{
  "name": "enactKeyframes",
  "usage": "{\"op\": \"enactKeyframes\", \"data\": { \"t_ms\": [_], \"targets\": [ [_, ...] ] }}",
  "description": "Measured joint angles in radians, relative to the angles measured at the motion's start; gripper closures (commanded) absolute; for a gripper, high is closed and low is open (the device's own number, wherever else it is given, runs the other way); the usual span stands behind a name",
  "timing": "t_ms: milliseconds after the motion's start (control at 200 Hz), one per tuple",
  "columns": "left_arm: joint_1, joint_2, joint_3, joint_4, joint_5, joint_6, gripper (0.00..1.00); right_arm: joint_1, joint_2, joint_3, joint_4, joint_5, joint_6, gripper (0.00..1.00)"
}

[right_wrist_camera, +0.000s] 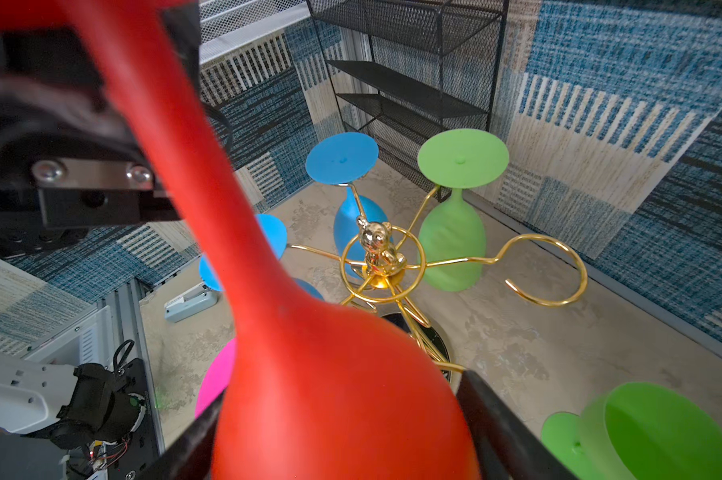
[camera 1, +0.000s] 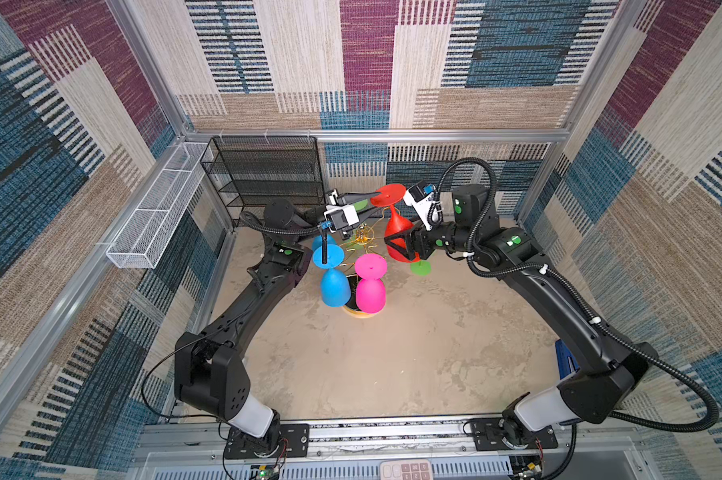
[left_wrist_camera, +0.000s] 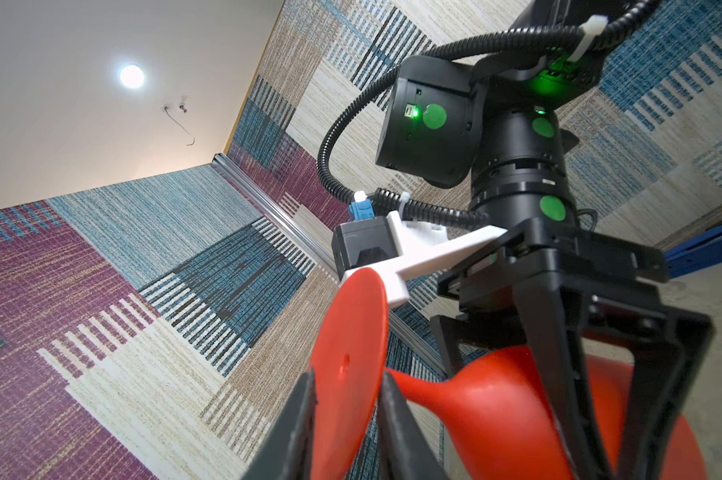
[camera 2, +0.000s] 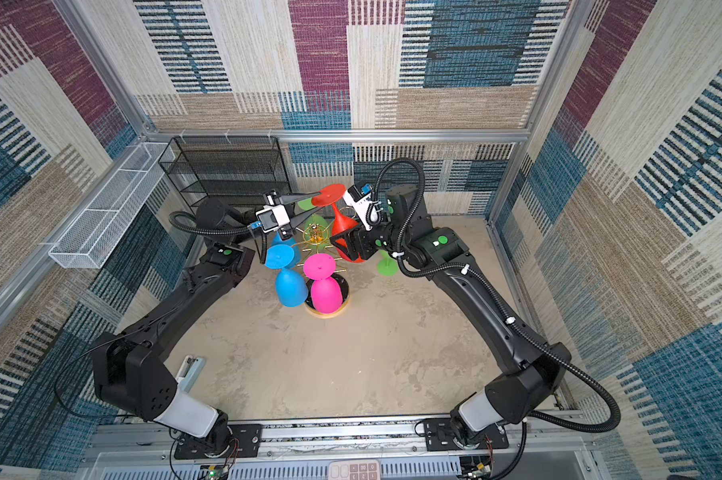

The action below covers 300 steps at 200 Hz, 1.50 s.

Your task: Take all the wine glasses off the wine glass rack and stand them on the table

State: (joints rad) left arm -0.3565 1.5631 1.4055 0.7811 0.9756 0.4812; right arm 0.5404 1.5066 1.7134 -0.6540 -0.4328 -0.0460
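Note:
I can see the red wine glass is foot-up in my right gripper, so next I tilt it by the foot with my left gripper before my right gripper takes the glass's rim [camera 1: 406, 260].
The red wine glass [camera 1: 396, 232] [camera 2: 342, 224] hangs foot-up beside the gold wine glass rack [camera 1: 361, 239] [camera 2: 314, 237] [right_wrist_camera: 382, 259]. My right gripper [camera 1: 390, 248] [camera 2: 338, 246] [right_wrist_camera: 342, 395] is shut around its bowl, a finger pressed on each side. My left gripper [camera 1: 380, 200] [camera 2: 321, 200] [left_wrist_camera: 347, 376] reaches across from the left. It has the glass's round foot [left_wrist_camera: 347, 332] between its two fingers, which are still open. In the right wrist view one ring-ended arm [right_wrist_camera: 546, 270] of the rack stands empty, and the red stem is in no ring.
Several glasses hang upside down on the rack: blue [camera 1: 334, 286], pink [camera 1: 369, 291] and green [right_wrist_camera: 451, 245]. Another green glass [camera 1: 420, 267] [right_wrist_camera: 642, 428] stands upright on the table by the right arm. A black mesh shelf [camera 1: 268, 170] and a white mesh basket [camera 1: 155, 208] stand at the back left.

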Motion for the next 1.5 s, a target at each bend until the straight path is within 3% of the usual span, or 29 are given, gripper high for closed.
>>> {"op": "enactKeyframes", "data": {
  "t_ms": [240, 406, 516, 671, 751, 947, 1222, 1367, 1503],
  "targets": [
    [-0.002, 0.0, 0.003, 0.001, 0.015, 0.013, 0.84, 0.0, 0.013, 0.016, -0.013, -0.013, 0.007, 0.54],
    [0.002, 0.0, 0.003, 0.001, 0.017, 0.046, 0.99, -0.002, 0.017, 0.029, -0.031, -0.029, 0.023, 0.47],
    [0.005, 0.0, 0.001, 0.001, 0.012, 0.052, 1.0, -0.002, 0.011, 0.032, -0.036, -0.031, 0.031, 0.38],
    [0.005, -0.006, -0.006, 0.001, -0.003, 0.049, 1.0, -0.002, -0.005, 0.025, -0.036, -0.032, 0.048, 0.1],
    [0.002, -0.013, -0.017, 0.003, -0.012, 0.037, 1.0, -0.001, -0.026, 0.004, 0.0, -0.036, 0.049, 0.0],
    [-0.004, -0.053, -0.085, 0.028, -0.09, -0.062, 1.0, -0.002, -0.16, -0.101, 0.15, -0.035, 0.1, 0.01],
    [-0.004, -0.161, -0.175, -0.048, -0.32, -0.32, 1.0, -0.019, -0.384, -0.29, 0.41, 0.061, 0.172, 0.01],
    [-0.003, -0.211, -0.175, -0.166, -0.448, -0.462, 1.0, -0.031, -0.48, -0.394, 0.497, 0.126, 0.207, 0.13],
    [-0.003, -0.233, -0.175, -0.254, -0.503, -0.548, 1.0, -0.039, -0.52, -0.448, 0.534, 0.166, 0.238, 0.28]
  ]
}}
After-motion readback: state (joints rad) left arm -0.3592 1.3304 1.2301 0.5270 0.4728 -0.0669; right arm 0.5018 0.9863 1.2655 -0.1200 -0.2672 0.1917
